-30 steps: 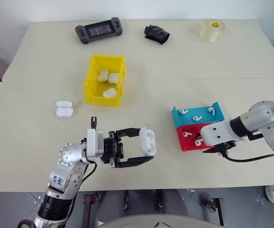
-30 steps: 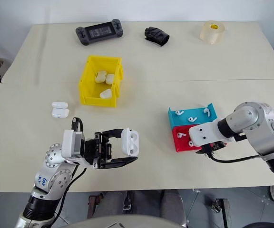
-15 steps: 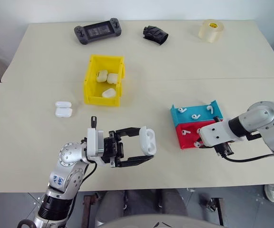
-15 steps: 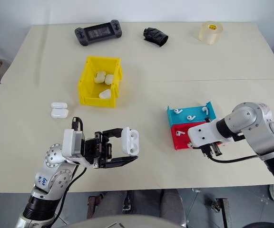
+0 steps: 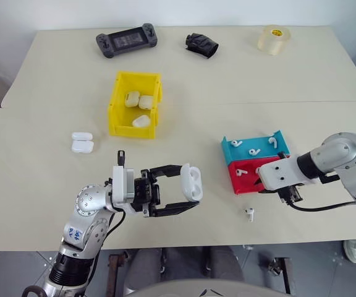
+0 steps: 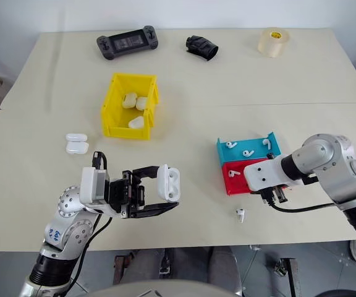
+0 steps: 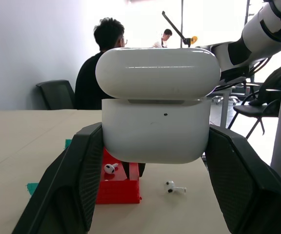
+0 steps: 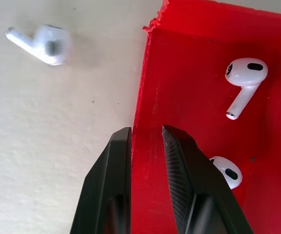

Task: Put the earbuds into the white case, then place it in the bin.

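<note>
I can see my right gripper's narrow gap straddles the red tray's side. I need to open it wider, shift inward and close around the earbud (image 8: pixel 230 173) beside my inner finger.
My left gripper (image 5: pixel 189 190) is shut on the white case (image 5: pixel 191 182), holding it above the table with its lid flipped open (image 7: pixel 157 112). My right gripper (image 5: pixel 287 195) points down at the front corner of the red tray (image 5: pixel 271 166). Its fingers (image 8: pixel 172 141) are closed to a narrow gap astride the tray's wall. One of the earbuds (image 5: pixel 249 214) lies loose on the table in front of the red tray (image 8: pixel 43 44). Two more rest inside it (image 8: pixel 243 78). The yellow bin (image 5: pixel 113 114) stands at the middle left with three cases inside.
A blue tray (image 5: pixel 252 147) with three earbuds adjoins the red one. One spare case, its lid open, lies left of the bin. A game controller (image 5: pixel 127 40), a black object (image 5: pixel 201 43) and a tape roll (image 5: pixel 274 38) line the far edge.
My right gripper's fingers have closed in at the red tray's edge. An earbud now lies on the table in front of the tray. The left gripper and case have not moved.
</note>
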`<action>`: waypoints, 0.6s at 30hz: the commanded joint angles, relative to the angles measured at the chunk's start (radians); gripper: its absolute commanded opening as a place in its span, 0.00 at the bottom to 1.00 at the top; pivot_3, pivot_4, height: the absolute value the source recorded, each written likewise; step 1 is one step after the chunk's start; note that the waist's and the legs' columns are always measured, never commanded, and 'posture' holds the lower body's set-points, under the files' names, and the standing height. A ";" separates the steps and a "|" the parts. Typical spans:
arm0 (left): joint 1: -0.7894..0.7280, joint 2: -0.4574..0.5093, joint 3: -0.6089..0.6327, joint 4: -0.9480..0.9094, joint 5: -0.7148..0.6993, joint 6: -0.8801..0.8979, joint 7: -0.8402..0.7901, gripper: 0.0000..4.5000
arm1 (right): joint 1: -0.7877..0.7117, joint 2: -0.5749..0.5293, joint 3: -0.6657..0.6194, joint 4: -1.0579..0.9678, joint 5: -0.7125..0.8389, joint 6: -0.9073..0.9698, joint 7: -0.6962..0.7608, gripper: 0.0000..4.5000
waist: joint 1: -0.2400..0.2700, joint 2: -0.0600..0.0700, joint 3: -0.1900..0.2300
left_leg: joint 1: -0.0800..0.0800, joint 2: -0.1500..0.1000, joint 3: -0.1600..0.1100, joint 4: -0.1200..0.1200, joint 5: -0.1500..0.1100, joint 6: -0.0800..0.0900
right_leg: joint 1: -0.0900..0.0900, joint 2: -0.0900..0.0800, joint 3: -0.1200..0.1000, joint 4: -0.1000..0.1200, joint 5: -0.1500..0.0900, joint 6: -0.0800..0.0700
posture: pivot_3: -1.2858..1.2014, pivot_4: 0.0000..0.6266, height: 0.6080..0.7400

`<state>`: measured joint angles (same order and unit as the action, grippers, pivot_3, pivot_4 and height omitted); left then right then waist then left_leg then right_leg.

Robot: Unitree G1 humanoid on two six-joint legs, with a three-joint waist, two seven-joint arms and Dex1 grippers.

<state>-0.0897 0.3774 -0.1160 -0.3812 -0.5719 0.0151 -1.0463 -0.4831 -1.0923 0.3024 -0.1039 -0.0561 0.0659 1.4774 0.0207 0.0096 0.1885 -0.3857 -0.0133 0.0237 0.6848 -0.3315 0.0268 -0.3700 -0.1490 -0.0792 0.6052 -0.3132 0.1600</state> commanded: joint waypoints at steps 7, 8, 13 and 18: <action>0.017 0.017 0.013 -0.059 -0.022 -0.001 0.012 0.61 | 0.025 -0.057 -0.135 -0.135 0.139 0.307 0.007 0.22 | 0.002 0.000 0.000 | -0.001 0.000 -0.001 0.000 0.000 0.000 | 0.000 0.000 0.000 -0.001 0.000 0.000 | 0.52 0.24 1.00; 0.014 0.017 0.014 -0.056 -0.022 -0.002 0.012 0.61 | 0.027 -0.062 -0.146 -0.146 0.144 0.351 -0.004 0.22 | 0.003 0.000 0.000 | -0.001 0.000 -0.001 0.000 0.000 0.000 | -0.001 0.000 0.000 -0.001 0.000 0.000 | 0.52 0.24 1.00; -0.001 0.010 0.011 -0.039 -0.016 -0.009 0.009 0.61 | 0.023 -0.056 -0.170 -0.185 0.144 0.587 -0.105 0.22 | 0.003 0.000 0.000 | -0.001 0.000 -0.001 0.000 0.000 0.000 | -0.001 0.000 0.000 -0.001 0.000 0.000 | 0.52 0.24 1.00; -0.021 0.002 0.008 -0.020 -0.014 -0.015 0.003 0.61 | 0.036 -0.041 -0.159 -0.231 0.143 0.709 -0.194 0.22 | 0.002 0.000 0.000 | -0.001 0.000 0.000 0.000 0.000 0.000 | -0.001 0.000 0.000 -0.001 0.000 0.000 | 0.52 0.24 1.00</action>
<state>-0.1068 0.3879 -0.1143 -0.3820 -0.5724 0.0218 -1.0403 -0.4537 -1.1365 0.1665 -0.2888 0.0790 0.7315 1.3147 0.0230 0.0099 0.1886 -0.3871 -0.0136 0.0232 0.6847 -0.3316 0.0266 -0.3711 -0.1495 -0.0790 0.6046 -0.3132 0.1599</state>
